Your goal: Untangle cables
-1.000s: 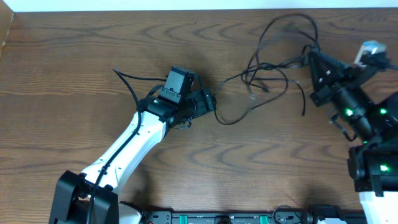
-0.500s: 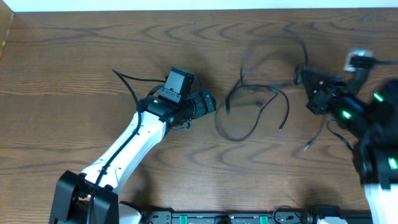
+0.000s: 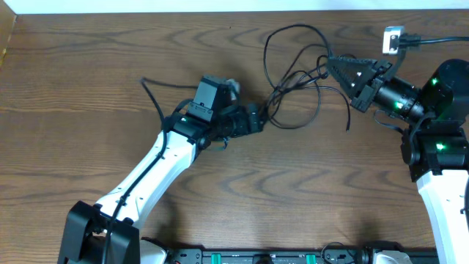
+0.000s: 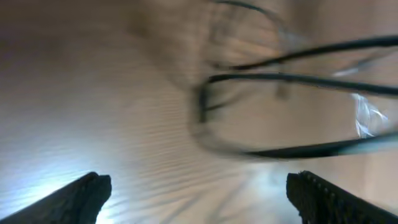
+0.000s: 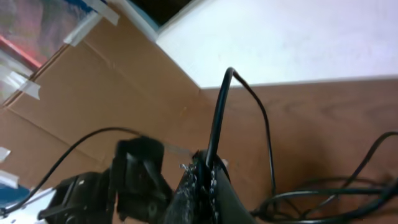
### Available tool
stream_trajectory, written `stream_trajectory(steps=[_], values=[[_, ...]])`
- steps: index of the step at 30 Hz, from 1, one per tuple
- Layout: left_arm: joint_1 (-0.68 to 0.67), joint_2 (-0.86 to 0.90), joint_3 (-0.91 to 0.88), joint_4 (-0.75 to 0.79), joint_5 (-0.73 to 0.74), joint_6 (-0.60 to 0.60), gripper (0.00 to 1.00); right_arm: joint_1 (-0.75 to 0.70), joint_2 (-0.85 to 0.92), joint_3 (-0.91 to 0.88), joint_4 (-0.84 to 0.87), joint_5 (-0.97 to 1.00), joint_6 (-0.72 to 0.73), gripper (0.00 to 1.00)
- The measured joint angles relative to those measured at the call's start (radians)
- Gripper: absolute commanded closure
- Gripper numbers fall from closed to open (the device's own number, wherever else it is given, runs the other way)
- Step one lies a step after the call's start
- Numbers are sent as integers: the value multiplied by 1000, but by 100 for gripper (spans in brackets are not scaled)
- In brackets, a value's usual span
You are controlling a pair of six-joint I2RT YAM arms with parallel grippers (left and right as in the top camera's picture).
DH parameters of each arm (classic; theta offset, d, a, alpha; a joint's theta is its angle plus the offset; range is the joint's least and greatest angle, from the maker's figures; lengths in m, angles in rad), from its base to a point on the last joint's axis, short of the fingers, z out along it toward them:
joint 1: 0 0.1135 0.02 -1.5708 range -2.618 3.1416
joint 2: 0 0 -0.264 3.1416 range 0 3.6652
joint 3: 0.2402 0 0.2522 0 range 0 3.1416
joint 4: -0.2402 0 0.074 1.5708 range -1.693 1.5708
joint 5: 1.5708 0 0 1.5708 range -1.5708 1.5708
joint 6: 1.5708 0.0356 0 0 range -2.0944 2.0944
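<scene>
The black cable tangle has the crossing cable pieces in the middle [image 3: 280,89]. My left gripper needs to go to them next and close there.
A tangle of thin black cables [image 3: 297,81] hangs in loose loops above the wooden table [image 3: 88,81], between my two grippers. My right gripper [image 3: 333,67] is shut on one black cable at the tangle's right edge. In the right wrist view its closed fingers [image 5: 208,177] pinch that cable [image 5: 219,118], which rises above them. My left gripper [image 3: 254,119] is open at the tangle's left edge. Its fingers [image 4: 81,196] stand wide apart with blurred cable loops [image 4: 292,78] just ahead and nothing between them. One loose cable end [image 3: 347,123] trails to the right. No white cable shows.
A thick black lead from my right gripper's wrist camera [image 3: 393,38] runs off the far right edge by the right arm. Another thick lead [image 3: 150,92] curls behind the left arm. A cardboard box [image 5: 93,93] shows beyond the table in the right wrist view.
My right gripper has moved left and toward the table's far side with its cable, dragging the tangle leftward into tighter loops. My left gripper has shifted slightly right, reaching the tangle's edge.
</scene>
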Motion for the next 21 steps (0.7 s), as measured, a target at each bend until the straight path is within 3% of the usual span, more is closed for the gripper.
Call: stream_trajectory(steps=[4,9,16,21], values=[[-26,0,0,87,114,118,4,0,0,1,-136,23,18,99],[-56,0,1,234,156,116,4,0,0,1,-214,56,-3,99],[-71,0,1,375,140,-74,4,0,-3,1,-217,71,-36,98],[-92,0,1,418,115,-275,4,0,-3,1,-217,74,-43,98]])
